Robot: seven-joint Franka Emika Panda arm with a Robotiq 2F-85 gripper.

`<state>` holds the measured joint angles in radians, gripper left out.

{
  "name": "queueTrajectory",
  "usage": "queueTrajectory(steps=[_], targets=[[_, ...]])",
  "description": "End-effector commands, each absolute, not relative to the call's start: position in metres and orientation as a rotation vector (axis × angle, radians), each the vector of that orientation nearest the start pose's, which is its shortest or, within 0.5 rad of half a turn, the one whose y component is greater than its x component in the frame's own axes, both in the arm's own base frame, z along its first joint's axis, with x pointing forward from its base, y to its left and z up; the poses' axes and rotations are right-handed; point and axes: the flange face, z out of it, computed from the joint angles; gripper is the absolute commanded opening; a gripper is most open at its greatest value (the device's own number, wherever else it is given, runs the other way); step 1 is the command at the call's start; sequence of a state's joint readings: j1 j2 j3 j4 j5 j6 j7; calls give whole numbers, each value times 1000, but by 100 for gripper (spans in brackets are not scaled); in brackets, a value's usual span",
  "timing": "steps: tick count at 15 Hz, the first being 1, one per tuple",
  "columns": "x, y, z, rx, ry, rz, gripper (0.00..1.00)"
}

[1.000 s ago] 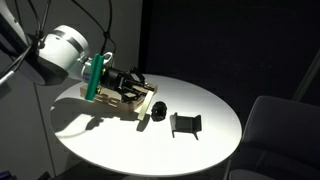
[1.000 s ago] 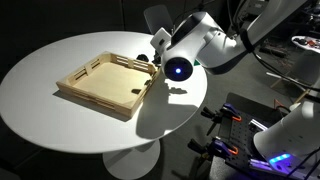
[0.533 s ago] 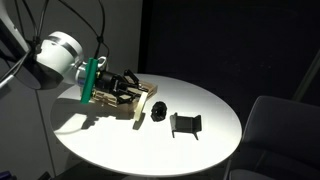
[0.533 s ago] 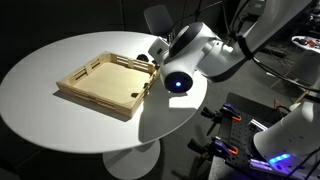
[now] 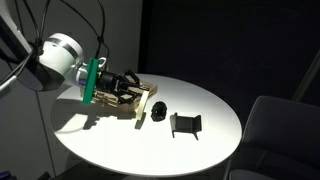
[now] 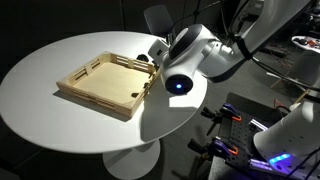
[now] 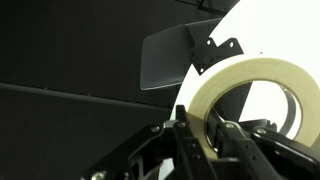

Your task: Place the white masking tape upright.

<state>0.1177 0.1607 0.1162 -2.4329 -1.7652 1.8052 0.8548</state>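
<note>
I will use my gripper to set the white masking tape upright on the white table [image 5: 140,133] near the small black round object. The tape is now on edge between my fingers.
In the wrist view my gripper [image 7: 205,135] is shut on the white masking tape [image 7: 225,75], a cream ring with a wide open centre. The ring stands on edge between the two fingers. In an exterior view the gripper [image 5: 127,87] hovers low over the near end of the wooden tray [image 5: 139,113]. The tape itself can be made out there. In an exterior view the arm's wrist [image 6: 180,70] hides the gripper and tape beside the tray's [image 6: 95,102] corner.
A black bracket-like piece [image 5: 185,124] and a small black round object [image 5: 159,110] lie on the round white table [image 5: 205,150]. The bracket also shows in the wrist view [image 7: 225,48]. A grey chair [image 5: 275,125] stands beside the table.
The wrist shifted and lowered slightly beside the tray between one second and half a second ago. Since then nothing has moved, and the tape stays in the jaws.
</note>
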Motion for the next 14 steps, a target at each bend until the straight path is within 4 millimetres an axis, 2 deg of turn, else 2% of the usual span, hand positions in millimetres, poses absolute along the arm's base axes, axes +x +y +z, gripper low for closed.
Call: queueTrajectory(steps=[1, 8, 14], targets=[[482, 25, 261, 1562, 572, 285, 6], [480, 15, 254, 1566, 565, 285, 6], [473, 11, 241, 1587, 499, 360, 6]])
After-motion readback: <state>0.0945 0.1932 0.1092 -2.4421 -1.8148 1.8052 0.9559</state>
